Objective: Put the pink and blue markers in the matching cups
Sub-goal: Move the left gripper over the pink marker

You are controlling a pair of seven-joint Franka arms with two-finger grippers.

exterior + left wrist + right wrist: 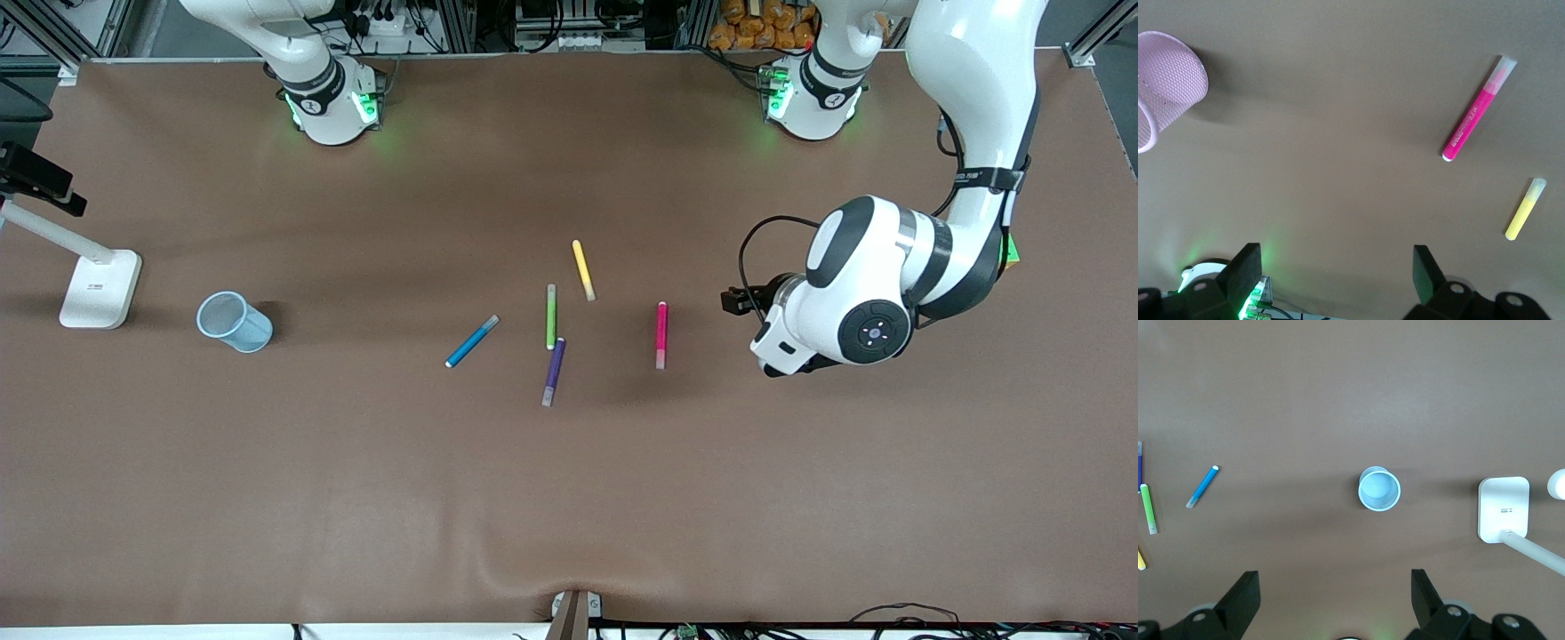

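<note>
My left gripper will close its fingers on the body of the pink marker (661,340) (1481,103), at a spot beside the clear cap of the pink marker.
The pink marker (661,333) lies flat on the table, and it also shows in the left wrist view (1475,117). The blue marker (471,341) lies nearer the right arm's end, and it also shows in the right wrist view (1203,486). The pale blue cup (233,322) stands toward the right arm's end, upright in the right wrist view (1379,489). The pink cup (1168,80) shows only in the left wrist view; the left arm hides it in the front view. My left gripper (1335,259) is open and empty over bare table beside the pink marker. My right gripper (1333,581) is open and empty, high above the table.
A green marker (551,316), a purple marker (554,371) and a yellow marker (583,269) lie between the blue and pink markers. A white lamp base (98,289) stands beside the blue cup at the right arm's end of the table.
</note>
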